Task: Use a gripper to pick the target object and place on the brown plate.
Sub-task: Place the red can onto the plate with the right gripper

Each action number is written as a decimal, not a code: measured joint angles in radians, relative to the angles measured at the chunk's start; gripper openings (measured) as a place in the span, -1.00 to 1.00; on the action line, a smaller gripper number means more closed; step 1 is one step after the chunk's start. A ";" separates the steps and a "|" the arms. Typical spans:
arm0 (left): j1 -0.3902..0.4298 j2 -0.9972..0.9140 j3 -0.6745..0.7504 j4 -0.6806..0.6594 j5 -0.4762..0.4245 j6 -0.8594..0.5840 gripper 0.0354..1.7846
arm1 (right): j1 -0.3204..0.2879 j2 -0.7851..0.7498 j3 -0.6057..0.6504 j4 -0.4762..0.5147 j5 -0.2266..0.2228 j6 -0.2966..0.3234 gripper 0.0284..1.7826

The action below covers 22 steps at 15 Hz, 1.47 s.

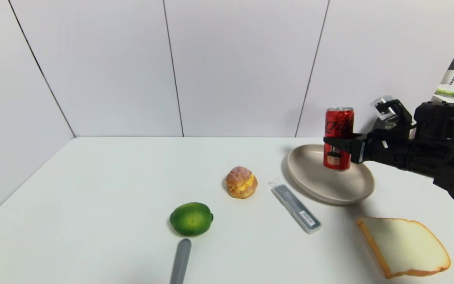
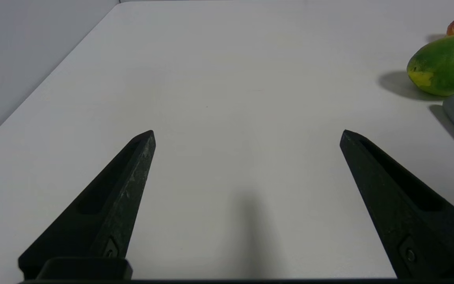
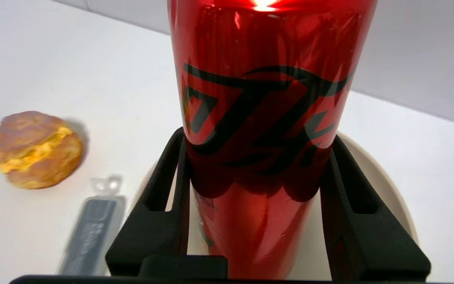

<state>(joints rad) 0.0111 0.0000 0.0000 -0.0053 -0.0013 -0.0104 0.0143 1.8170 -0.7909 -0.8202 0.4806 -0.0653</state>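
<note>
My right gripper needs to put the red drink can, now upright over the plate's middle, down on the middle of the brown plate [image 1: 334, 173].
The red drink can [image 1: 338, 130] stands upright between the fingers of my right gripper [image 1: 339, 144], over the middle of the beige-tan plate [image 1: 309, 185] at the right of the table. I cannot tell whether its base touches the plate. In the right wrist view the right gripper [image 3: 256, 136] has both black fingers pressed on the sides of the can [image 3: 262, 79], with the plate's rim [image 3: 384, 189] behind. My left gripper [image 2: 246, 134] is open and empty, low over bare table near the front left, and it does not show in the head view.
A cream puff [image 1: 242, 182] and a grey flat case [image 1: 296, 208] lie left of the plate. A green lime [image 1: 191, 219] and a grey rod [image 1: 180, 260] lie near the front. A bread slice [image 1: 404, 246] lies at the front right.
</note>
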 joint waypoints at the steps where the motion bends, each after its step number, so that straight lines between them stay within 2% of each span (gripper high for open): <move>1: 0.000 0.000 0.000 0.000 0.000 0.000 0.89 | -0.010 0.027 0.048 -0.105 0.002 0.001 -0.01; 4: 0.000 0.000 0.000 0.000 -0.001 0.000 0.89 | -0.022 0.105 0.153 -0.374 0.011 0.003 -0.01; 7: 0.000 0.000 0.000 0.000 0.000 0.000 0.89 | -0.036 0.177 0.189 -0.573 0.012 0.018 -0.01; 12: -0.001 0.000 0.000 0.000 -0.001 0.000 0.89 | -0.050 0.222 0.198 -0.606 0.023 0.015 -0.02; 16: 0.000 0.000 0.000 0.000 0.000 0.000 0.89 | -0.056 0.226 0.200 -0.614 0.035 0.021 0.36; 20: 0.000 0.000 0.000 0.000 0.000 0.000 0.89 | -0.090 0.189 0.180 -0.604 0.037 0.024 0.58; 22: 0.000 0.000 0.000 0.000 -0.001 0.000 0.89 | -0.109 0.123 0.166 -0.569 0.038 0.052 0.65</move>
<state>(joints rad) 0.0111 0.0000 0.0000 -0.0057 -0.0019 -0.0109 -0.0951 1.9396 -0.6245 -1.3887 0.5185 -0.0134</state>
